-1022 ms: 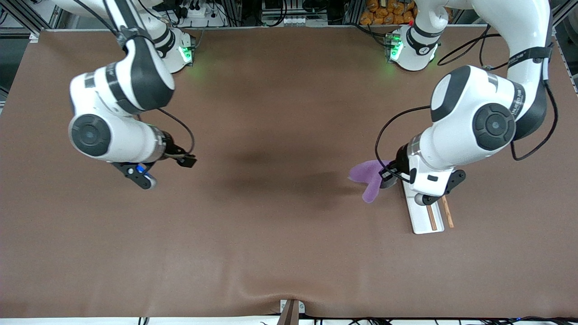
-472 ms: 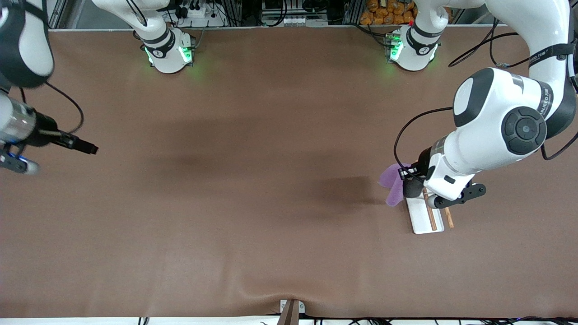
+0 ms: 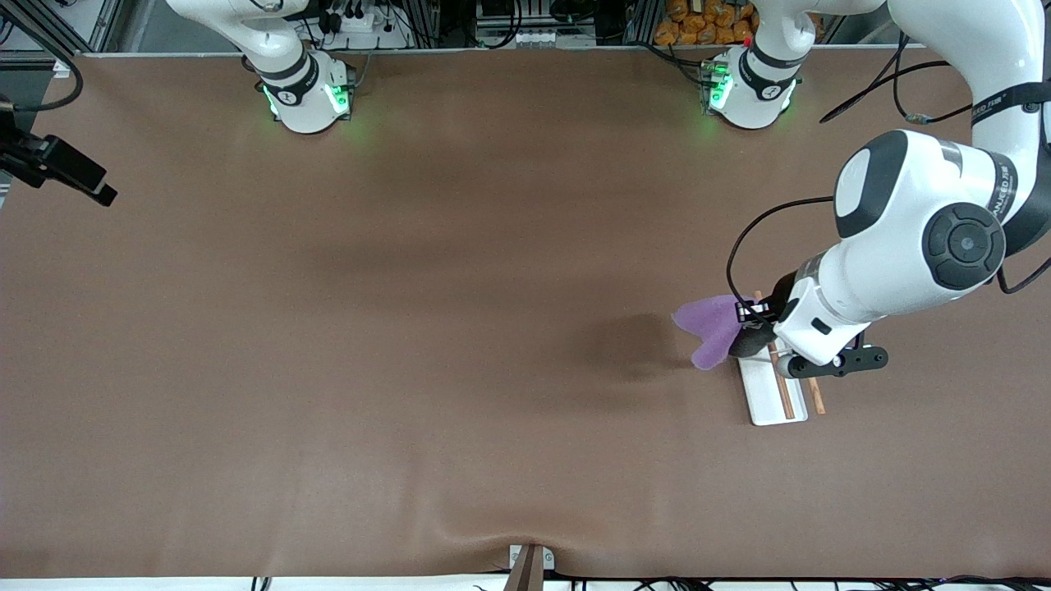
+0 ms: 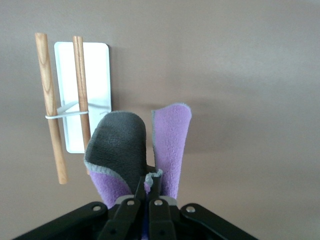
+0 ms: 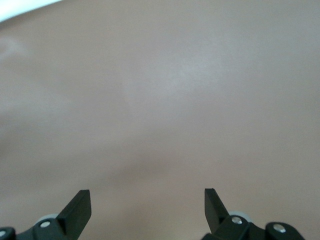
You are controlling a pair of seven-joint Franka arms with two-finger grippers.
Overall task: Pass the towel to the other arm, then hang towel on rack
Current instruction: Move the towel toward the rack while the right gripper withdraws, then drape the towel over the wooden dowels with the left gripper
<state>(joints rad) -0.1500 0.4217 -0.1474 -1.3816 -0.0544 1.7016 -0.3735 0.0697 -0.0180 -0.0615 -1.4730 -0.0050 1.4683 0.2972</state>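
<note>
I need to use my left gripper to lay the towel, now hanging beside the rack, down across the rack's two wooden rods [image 3: 780, 341] [image 4: 74, 117], above the rack's white base.
My left gripper [image 3: 749, 322] is shut on the towel [image 3: 708, 327], a small purple cloth with a dark grey reverse. It hangs folded from the fingertips, over the table beside the rack [image 3: 765, 394]. In the left wrist view the gripper [image 4: 149, 181] pinches the towel's [image 4: 172, 145] edge. The grey flap overlaps the end of the rack's white base [image 4: 97, 70], and one of its two wooden rods [image 4: 50, 100] lies across the base, the other clear beside it. My right gripper [image 5: 147, 197] is open over bare table with nothing between its fingers.
The brown cloth-covered table [image 3: 460, 345] stretches between the arms. A black part of the right arm's hand [image 3: 57, 168] shows at the front view's edge, at the right arm's end. A small bracket [image 3: 530, 562] sits at the table's near edge.
The right arm has swung away toward its end of the table and mostly left the front view. The left arm has carried the towel closer to the rack.
</note>
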